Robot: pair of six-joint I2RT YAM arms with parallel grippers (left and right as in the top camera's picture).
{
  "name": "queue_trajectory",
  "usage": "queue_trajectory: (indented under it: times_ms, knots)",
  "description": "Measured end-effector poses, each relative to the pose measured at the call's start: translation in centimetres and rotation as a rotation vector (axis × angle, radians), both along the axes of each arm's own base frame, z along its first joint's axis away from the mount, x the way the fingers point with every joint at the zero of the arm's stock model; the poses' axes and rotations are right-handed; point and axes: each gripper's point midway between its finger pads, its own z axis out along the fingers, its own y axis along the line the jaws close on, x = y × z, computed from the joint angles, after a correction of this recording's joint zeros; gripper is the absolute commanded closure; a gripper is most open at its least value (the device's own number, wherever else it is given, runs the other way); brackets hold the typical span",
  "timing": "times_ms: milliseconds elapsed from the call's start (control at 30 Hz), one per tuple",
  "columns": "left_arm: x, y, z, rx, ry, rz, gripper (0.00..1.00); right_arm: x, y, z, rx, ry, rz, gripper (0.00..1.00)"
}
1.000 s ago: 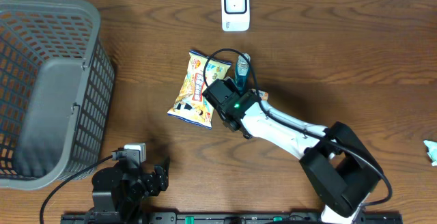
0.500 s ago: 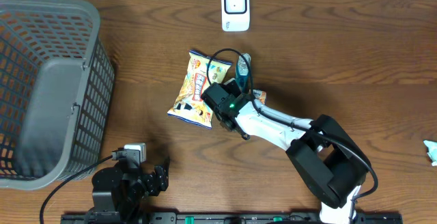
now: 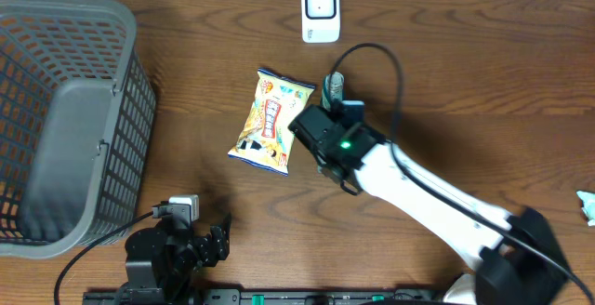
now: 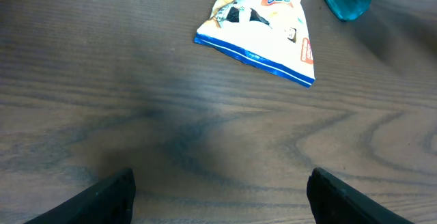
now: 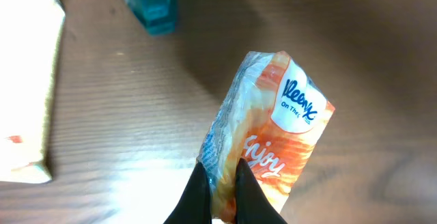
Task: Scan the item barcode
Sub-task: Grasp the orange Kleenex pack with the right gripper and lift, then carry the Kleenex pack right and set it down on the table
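Observation:
I need to set the tissue pack down with my right gripper and let go of it on the bare table diagonally [image 3: 397, 175] [image 5: 363, 138] in front of the teal bottle.
My right gripper [image 5: 218, 175] is shut on the edge of an orange and white Kleenex tissue pack [image 5: 287, 135], held above the wooden table. From overhead, the right gripper [image 3: 314, 130] hangs just right of the yellow snack bag [image 3: 270, 121], and the tissue pack is hidden under it. A white scanner [image 3: 320, 10] stands at the table's far edge. My left gripper [image 4: 220, 200] is open near the table's front, nothing between its fingers; it also shows in the overhead view as the left gripper [image 3: 212, 238].
A teal bottle [image 3: 333, 86] stands close behind the right gripper, next to the snack bag [image 4: 263, 26]. A grey mesh basket [image 3: 65, 119] fills the left side. A small white-green object [image 3: 586, 205] lies at the right edge.
The right gripper closed on the tissue pack and rose with it, shifting slightly right. Its arm swung out toward the lower right. The left arm has not moved.

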Motion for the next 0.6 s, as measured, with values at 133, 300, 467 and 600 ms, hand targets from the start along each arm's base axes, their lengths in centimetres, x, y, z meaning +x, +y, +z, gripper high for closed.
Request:
queue_trajectory:
  times_ms: [133, 300, 467, 600]
  knots:
    - [0.0, 0.0, 0.0, 0.0, 0.0, 0.0, 0.2, -1.7, -1.5, 1.4, 0.043, 0.011, -0.148, 0.99]
    - [0.0, 0.0, 0.0, 0.0, 0.0, 0.0, 0.2, -3.1, -4.2, 1.1, 0.058, 0.036, -0.429, 0.98]
    - [0.0, 0.0, 0.0, 0.0, 0.0, 0.0, 0.2, -2.5, -6.1, 1.1, 0.125, -0.003, -0.69, 0.98]
    - [0.0, 0.0, 0.0, 0.0, 0.0, 0.0, 0.19, -1.9, -7.3, 0.5, 0.151, -0.025, -0.852, 0.98]
